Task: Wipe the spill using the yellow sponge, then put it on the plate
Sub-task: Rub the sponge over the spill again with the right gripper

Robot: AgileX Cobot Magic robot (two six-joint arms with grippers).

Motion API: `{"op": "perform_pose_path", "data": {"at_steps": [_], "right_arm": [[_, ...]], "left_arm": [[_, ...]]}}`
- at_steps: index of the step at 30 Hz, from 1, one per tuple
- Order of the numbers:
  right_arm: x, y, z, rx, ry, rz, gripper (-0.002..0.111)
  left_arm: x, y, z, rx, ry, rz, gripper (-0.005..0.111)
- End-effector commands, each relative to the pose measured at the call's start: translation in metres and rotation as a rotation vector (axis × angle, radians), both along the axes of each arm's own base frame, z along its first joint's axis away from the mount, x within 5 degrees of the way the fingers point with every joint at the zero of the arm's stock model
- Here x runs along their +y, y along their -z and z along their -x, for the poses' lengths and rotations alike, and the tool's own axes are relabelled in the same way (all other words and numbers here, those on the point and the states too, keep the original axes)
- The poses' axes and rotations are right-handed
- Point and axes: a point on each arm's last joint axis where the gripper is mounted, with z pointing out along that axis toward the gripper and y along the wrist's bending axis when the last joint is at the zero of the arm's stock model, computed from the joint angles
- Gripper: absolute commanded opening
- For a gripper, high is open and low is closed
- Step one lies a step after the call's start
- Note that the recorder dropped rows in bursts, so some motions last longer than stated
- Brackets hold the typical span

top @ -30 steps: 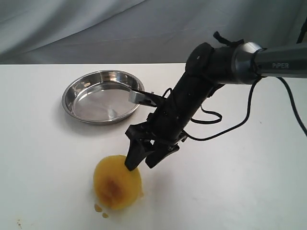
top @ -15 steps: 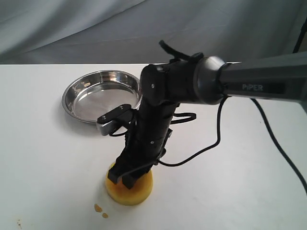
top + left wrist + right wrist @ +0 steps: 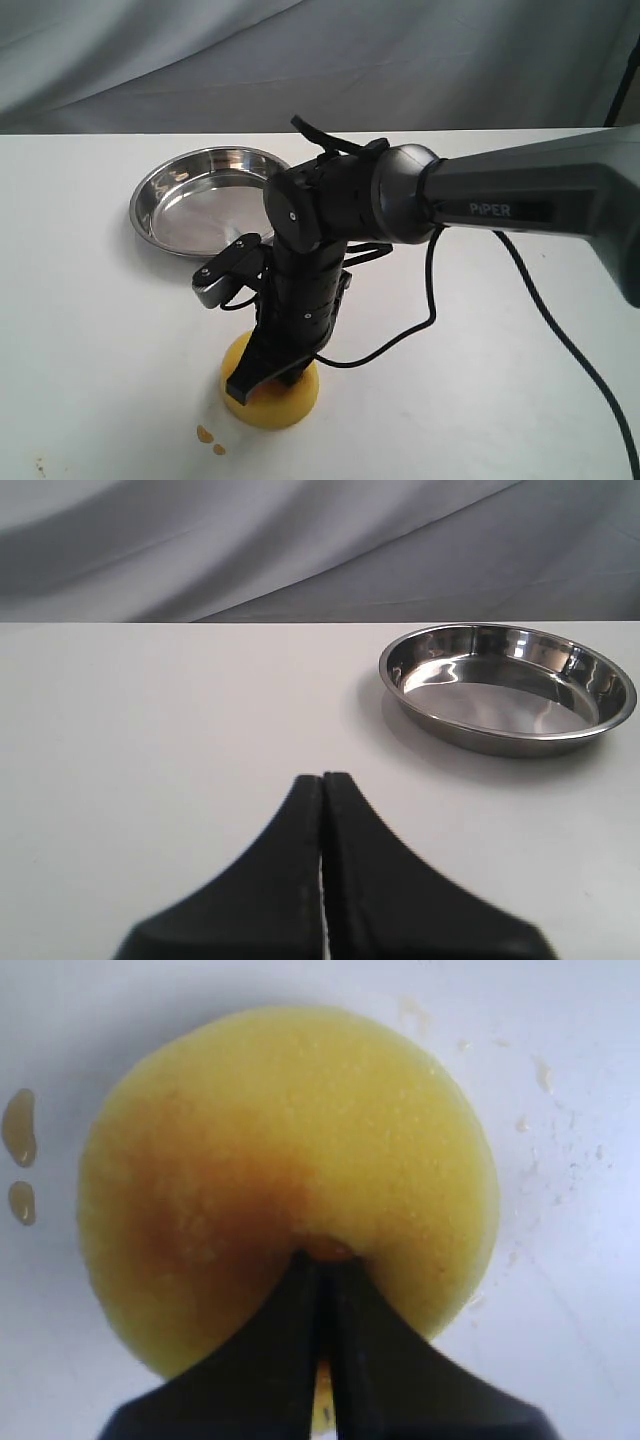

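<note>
I should open my right gripper, which pinches only a bit of foam at the yellow sponge's middle, and take a thicker fold nearer its edge [image 3: 415, 1255] before I wipe.
The yellow sponge [image 3: 285, 400] lies flat on the white table, stained orange-brown face [image 3: 210, 1210] up. My right gripper [image 3: 258, 385] points straight down onto its middle. The fingers are shut and pinch a bit of foam at their tips [image 3: 327, 1257]. Two small amber drops of the spill [image 3: 208, 437] sit just beside the sponge, also in the right wrist view [image 3: 20, 1125], with faint smears [image 3: 545, 1075] on the other side. The steel plate [image 3: 140, 215] stands behind. My left gripper [image 3: 322, 777] is shut and empty, well above bare table, facing the plate [image 3: 480, 742].
The right arm [image 3: 500, 200] and its black cable [image 3: 540, 310] stretch in from the right. A grey cloth backdrop [image 3: 300, 60] hangs behind the table's far edge. A tiny brown speck [image 3: 40, 465] lies near the front left corner.
The sponge went from standing on edge in the right gripper to lying flat on the table. The right arm swung left and down, fingers now vertical on the sponge.
</note>
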Motion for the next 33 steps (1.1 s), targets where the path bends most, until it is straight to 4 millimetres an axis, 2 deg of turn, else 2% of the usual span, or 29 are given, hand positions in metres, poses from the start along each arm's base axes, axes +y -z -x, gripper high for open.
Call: {"op": "perform_pose_path", "data": {"at_steps": [1,7,10,13,18,22,27,33], "right_arm": [[0.000,-0.002,0.001,-0.002,-0.013,0.010,0.000],[-0.001,-0.037,0.002,-0.073,-0.014,-0.064,0.000],[-0.003,-0.047,0.000,-0.101,-0.003,-0.088,0.000],[-0.007,-0.047,-0.007,-0.103,0.060,-0.100,0.004],[-0.012,-0.046,-0.013,-0.099,0.098,-0.107,0.036],[-0.013,-0.047,-0.017,-0.123,0.103,-0.120,0.053],[-0.009,-0.043,-0.024,-0.157,0.132,-0.174,0.057],[-0.004,-0.010,-0.025,-0.079,0.163,-0.146,0.056]], "left_arm": [[0.000,0.000,0.000,-0.013,-0.002,0.003,0.000],[0.000,0.000,0.000,-0.013,-0.002,0.003,0.000],[0.000,0.000,0.000,-0.013,-0.002,0.003,0.000],[0.000,0.000,0.000,-0.013,-0.002,0.003,0.000],[0.000,0.000,0.000,-0.013,-0.002,0.003,0.000],[0.000,0.000,0.000,-0.013,-0.002,0.003,0.000],[0.000,0.000,0.000,-0.013,-0.002,0.003,0.000],[0.000,0.000,0.000,-0.013,-0.002,0.003,0.000]]}}
